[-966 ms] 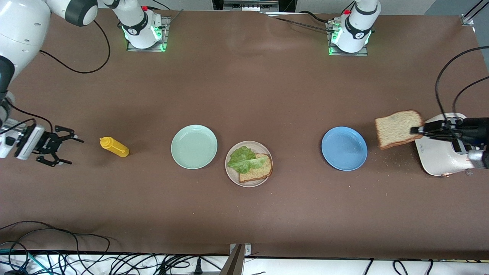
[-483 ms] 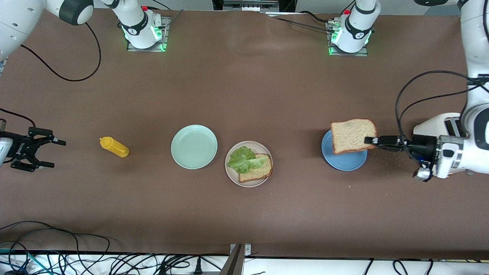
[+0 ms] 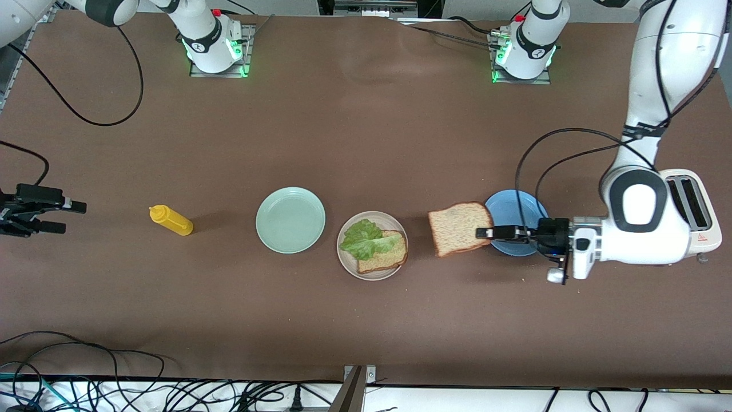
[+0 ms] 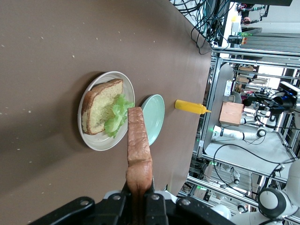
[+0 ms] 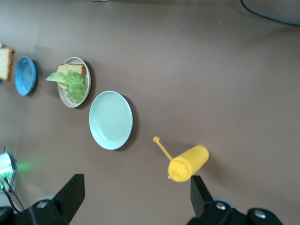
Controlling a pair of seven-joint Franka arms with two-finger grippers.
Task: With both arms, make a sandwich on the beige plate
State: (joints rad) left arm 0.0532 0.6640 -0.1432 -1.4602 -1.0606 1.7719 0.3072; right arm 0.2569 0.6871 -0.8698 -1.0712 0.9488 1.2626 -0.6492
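I need to use my left gripper to put the second bread slice down and let go of it on top of the green lettuce leaf [image 3: 374,246] [image 4: 111,115] on the beige plate. The second slice is now held between the plates.
The beige plate [image 3: 350,264] holds one bread slice [image 3: 384,256] with a green lettuce leaf [image 3: 363,239] lying partly on it. My left gripper [image 3: 486,232] is shut on the edge of a second bread slice [image 3: 460,229] and holds it in the air between the blue plate and the beige plate. In the left wrist view the held slice [image 4: 138,145] stands edge-on in my left gripper [image 4: 139,199], with the beige plate [image 4: 101,142] just past it. My right gripper [image 3: 74,218] is open and empty at the right arm's end of the table, also seen in the right wrist view [image 5: 136,197].
A mint-green plate [image 3: 290,220] lies beside the beige plate toward the right arm's end. A yellow squeeze bottle [image 3: 170,220] lies on its side between it and my right gripper. A blue plate [image 3: 514,209] and a white toaster [image 3: 692,212] are toward the left arm's end.
My left gripper has carried the bread slice from beside the toaster, over the blue plate, toward the beige plate. My right gripper has drawn back toward the table's end.
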